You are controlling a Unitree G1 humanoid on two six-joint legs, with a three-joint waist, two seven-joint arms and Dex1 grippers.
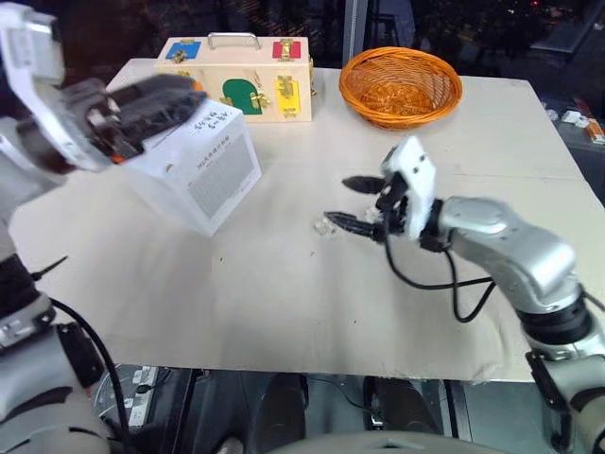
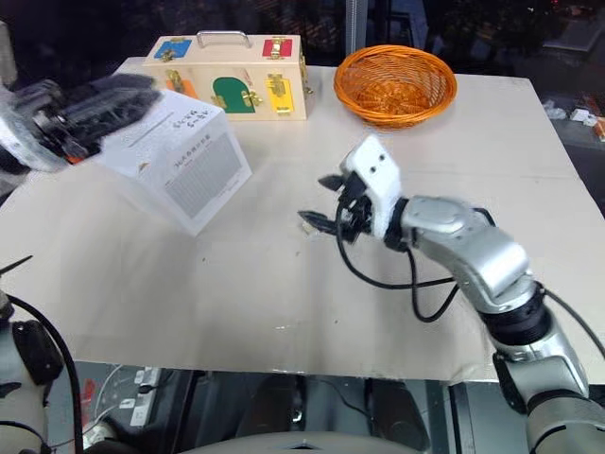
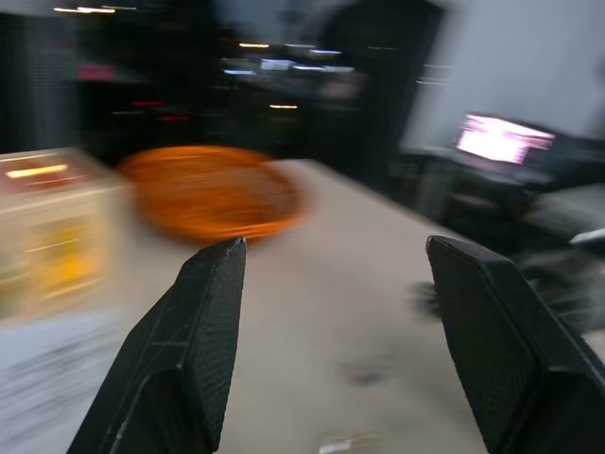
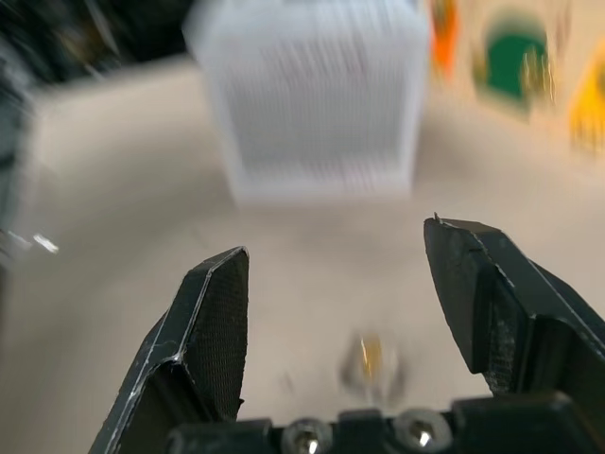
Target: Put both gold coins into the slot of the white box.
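Note:
The gold coin's upper edge (image 1: 324, 222) (image 4: 371, 348), where the coin stands in the small clear cube nearer the white box, should be gripped next by my right gripper.
The white box (image 1: 203, 165) stands tilted at the table's left, its grey fine-print face toward me. My left gripper (image 1: 184, 95) hovers over the box's top, blurred; in the left wrist view its fingers (image 3: 203, 331) stand wide apart with nothing between them. I cannot make out the slot under it. My right gripper (image 1: 337, 200) is open at mid-table, fingers pointing left. Just below its lower fingertip lies a small clear cube (image 1: 326, 225). In the right wrist view that blurred piece (image 4: 371, 364) carries a gold glint, possibly a gold coin.
A pale wooden case (image 1: 250, 80) with coloured latches stands behind the white box. An orange wicker basket (image 1: 400, 85) sits at the back right. A black cable (image 1: 454, 293) loops under my right wrist. The table's front edge (image 1: 284, 369) runs close to me.

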